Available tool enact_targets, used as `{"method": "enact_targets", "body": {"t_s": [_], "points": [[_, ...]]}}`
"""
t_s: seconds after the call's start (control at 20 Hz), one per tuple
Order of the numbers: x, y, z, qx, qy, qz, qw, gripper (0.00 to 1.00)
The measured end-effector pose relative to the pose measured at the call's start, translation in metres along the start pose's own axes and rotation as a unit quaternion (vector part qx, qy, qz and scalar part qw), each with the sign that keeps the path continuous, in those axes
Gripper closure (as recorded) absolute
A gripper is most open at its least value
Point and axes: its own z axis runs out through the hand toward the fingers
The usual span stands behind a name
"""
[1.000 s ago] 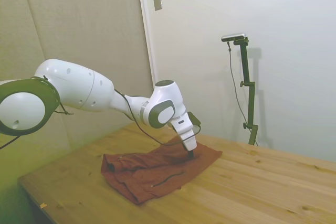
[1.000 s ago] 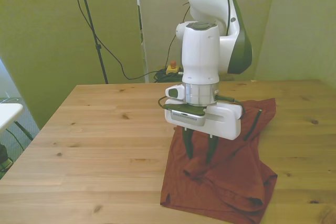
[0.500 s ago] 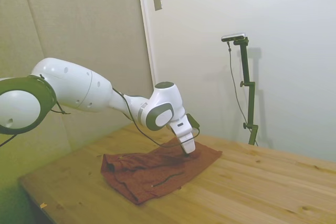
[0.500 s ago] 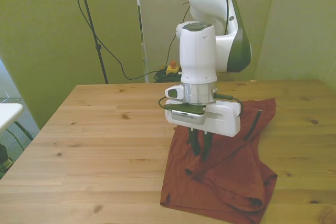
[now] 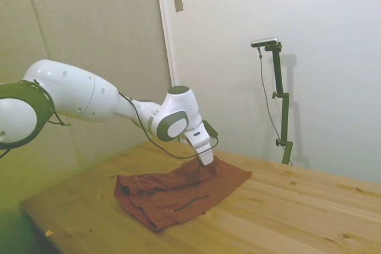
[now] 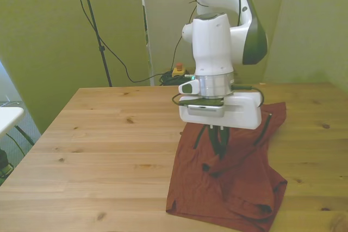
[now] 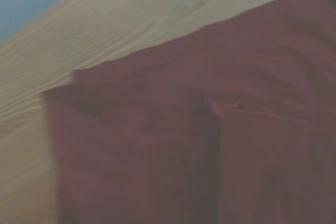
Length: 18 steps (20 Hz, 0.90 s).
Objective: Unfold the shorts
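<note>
Next, my gripper releases the pinched fold of the shorts on the bare wood [image 5: 170, 152] behind the shorts, close to the far corner of the table.
The rust-red shorts [image 5: 172, 194] lie folded and rumpled on the wooden table [image 5: 286, 218], toward the front view's right [image 6: 239, 183]. My gripper [image 6: 218, 146] stands over their middle, shut on a fold of the cloth. The pinched fabric rises into a small peak under the fingers [image 5: 208, 169]. A thin dark zipper line [image 5: 190, 201] shows on the near layer. The wrist view shows blurred red cloth [image 7: 210, 156] with creases, and bare wood [image 7: 105, 24] beside it.
Bare wood [image 6: 109, 150] spreads over the front view's left half of the table. The shorts' lower hem reaches near the table's front edge [image 6: 217, 226]. A small yellow and red box [image 6: 178, 70] sits on the floor behind the table.
The fingers closed on the cloth, then the gripper rose and shifted toward the front view's right, pulling a fold of the shorts up with it.
</note>
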Motion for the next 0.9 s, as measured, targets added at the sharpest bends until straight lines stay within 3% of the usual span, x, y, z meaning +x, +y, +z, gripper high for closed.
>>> {"method": "enact_targets", "body": {"t_s": [0.3,0.9], "points": [[-0.06,-0.038,-0.006,0.018,-0.065,-0.046,0.9966,1.0],[-0.104,-0.093,0.037,0.02,-0.165,-0.097,0.9812,1.0]]}}
